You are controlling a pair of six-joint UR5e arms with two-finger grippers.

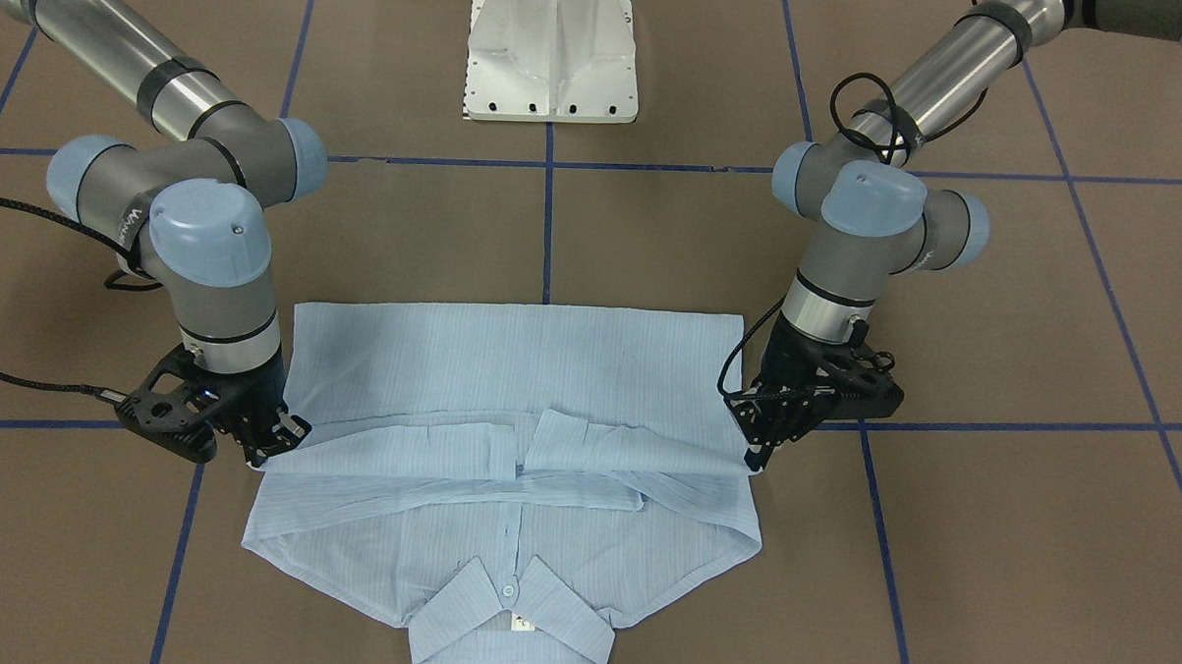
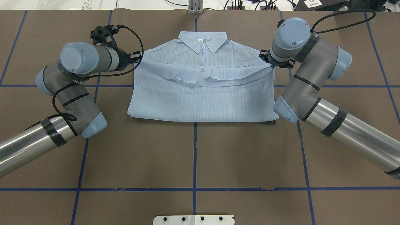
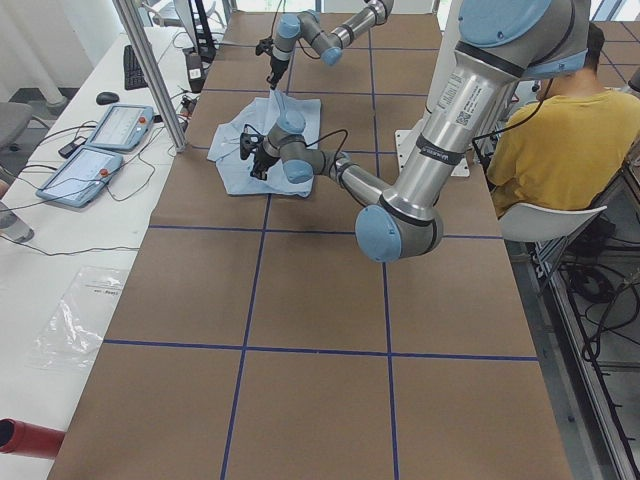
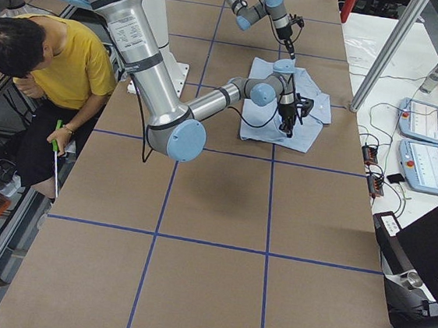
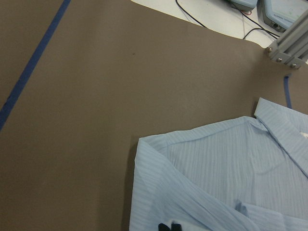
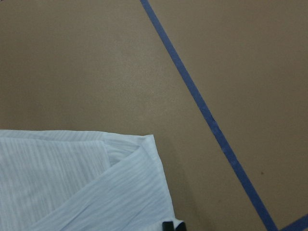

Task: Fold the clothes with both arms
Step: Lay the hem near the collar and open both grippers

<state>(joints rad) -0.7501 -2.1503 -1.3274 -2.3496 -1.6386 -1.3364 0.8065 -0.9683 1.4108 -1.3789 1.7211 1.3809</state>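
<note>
Next, my left gripper lets go of the hem's corner on the shirt's outer shoulder corner (image 1: 745,554) (image 5: 153,145), closer to the collar.
The light blue striped shirt (image 1: 511,369) lies front up on the brown table, its collar (image 2: 203,40) at the far edge from the robot. Its lower part is folded up over the chest, and the folded hem reaches across just below the collar. My left gripper (image 1: 754,463) is shut on the hem's corner at the shirt's left side; it also shows in the overhead view (image 2: 137,59). My right gripper (image 1: 272,454) is shut on the opposite corner, also seen from overhead (image 2: 269,64). In the wrist views the fingertips (image 5: 168,226) (image 6: 173,224) sit close together on the cloth (image 5: 216,183) (image 6: 72,183).
The white pedestal base (image 1: 551,55) stands at the robot's side of the table. Blue tape lines (image 2: 195,156) cross the brown top. A seated person in yellow (image 3: 550,140) is beside the table. Teach pendants (image 3: 100,150) lie on a white desk alongside the table, and an aluminium post (image 3: 150,70) stands at the table's edge.
</note>
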